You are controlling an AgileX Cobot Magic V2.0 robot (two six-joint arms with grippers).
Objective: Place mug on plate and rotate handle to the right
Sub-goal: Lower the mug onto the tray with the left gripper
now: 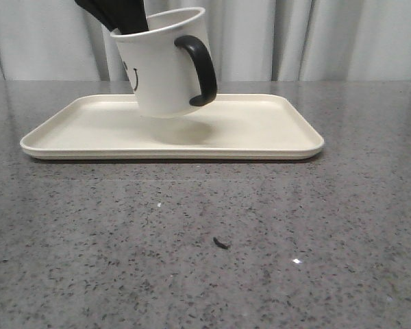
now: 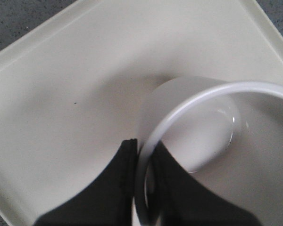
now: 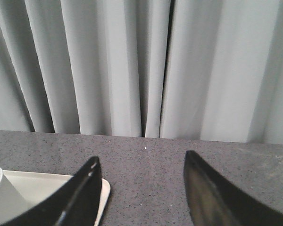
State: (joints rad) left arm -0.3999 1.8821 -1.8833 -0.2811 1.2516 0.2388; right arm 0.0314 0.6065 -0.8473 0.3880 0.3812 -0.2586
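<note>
Next, I set the white mug, now hanging just above the cream plate, down with my left gripper on the middle of the cream plate [image 1: 170,136], a little toward its front rim.
The white mug [image 1: 163,65] with a black smiley face hangs tilted just above the cream plate [image 1: 260,130], its shadow beneath it. Its black handle [image 1: 201,70] faces right and toward the front. My left gripper [image 1: 120,15] is shut on the mug's rim from above, one finger inside and one outside. In the left wrist view the fingers [image 2: 118,188] pinch the mug rim [image 2: 188,106] over the plate [image 2: 61,94]. My right gripper [image 3: 140,162] is open over bare table, beside the plate's corner [image 3: 101,188]; the mug [image 3: 2,197] shows at the edge.
The grey speckled table [image 1: 205,240] spreads in front of the plate, with a small dark speck [image 1: 221,242] on it. Grey curtains [image 1: 329,34] hang behind the table's far edge.
</note>
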